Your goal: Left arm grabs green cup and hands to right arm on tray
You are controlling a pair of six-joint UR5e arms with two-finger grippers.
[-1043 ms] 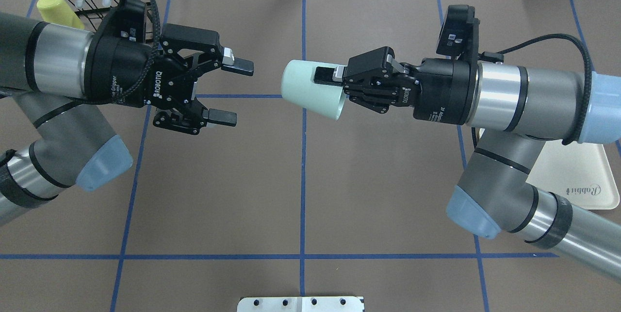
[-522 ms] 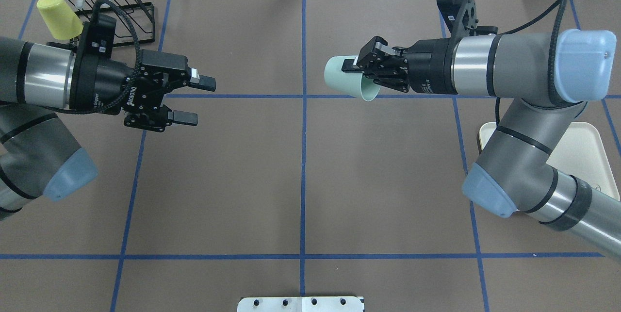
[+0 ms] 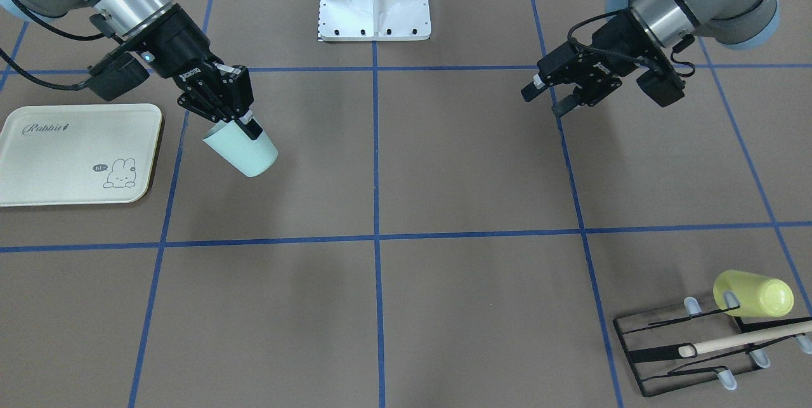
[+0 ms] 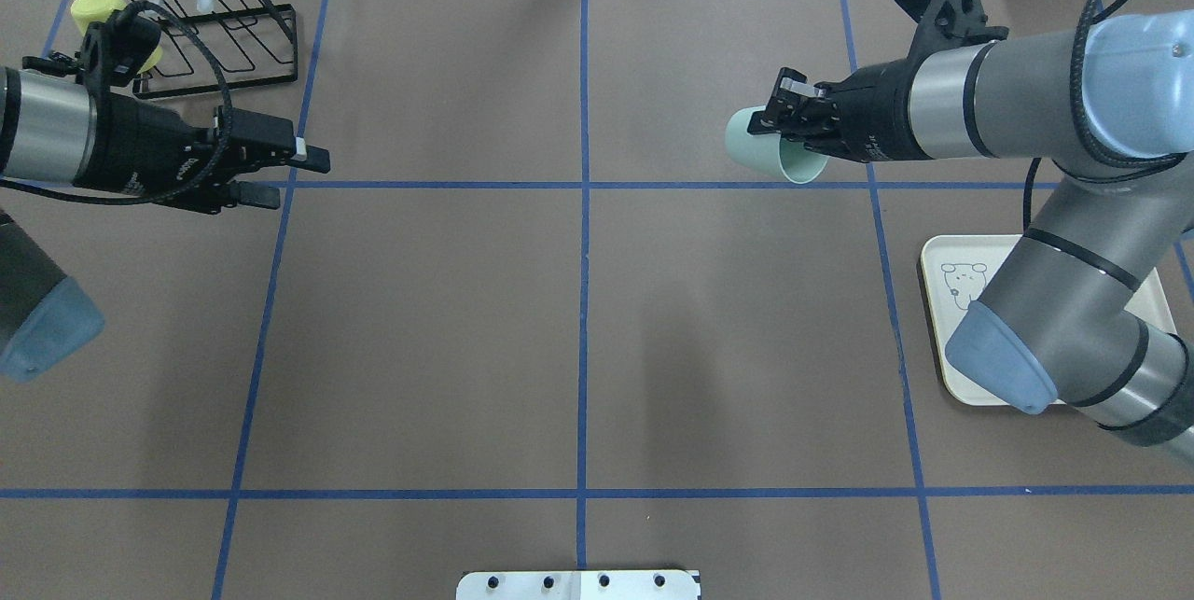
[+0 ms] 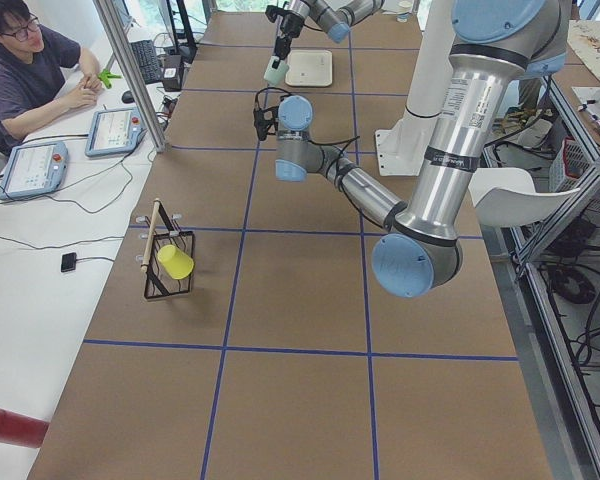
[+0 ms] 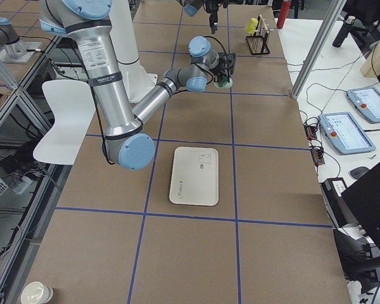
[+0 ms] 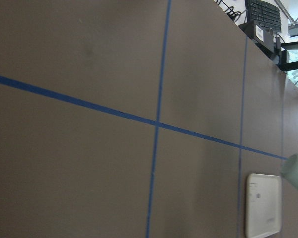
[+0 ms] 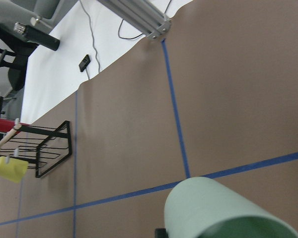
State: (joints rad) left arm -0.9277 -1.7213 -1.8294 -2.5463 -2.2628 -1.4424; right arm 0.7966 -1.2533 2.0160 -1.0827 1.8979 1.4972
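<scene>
I should use my right gripper to set the mint-green cup down on the cream tray (image 3: 94, 157) by the small dark oval near the bunny.
The pale mint-green cup (image 4: 757, 150) hangs tilted above the table in my right gripper (image 4: 776, 118). The gripper is shut on the cup's wall near the rim, one finger inside. In the front view the cup (image 3: 246, 151) is just right of the cream Rabbit tray (image 3: 63, 167), not over it. The cup also fills the bottom of the right wrist view (image 8: 213, 208). The tray (image 4: 937, 320) lies partly under the right arm's elbow. My left gripper (image 4: 297, 178) is open and empty, far left, well apart from the cup; it also shows in the front view (image 3: 542, 102).
A yellow-green cup (image 4: 91, 6) sits on a black wire rack (image 4: 224, 31) at the far left corner, close behind my left wrist. Blue tape lines grid the brown table. The white robot base plate (image 4: 578, 584) is at the near edge.
My right gripper has carried the green cup to the right, away from the centre line toward the tray side. My left arm has drawn back to the left, still open and empty.
</scene>
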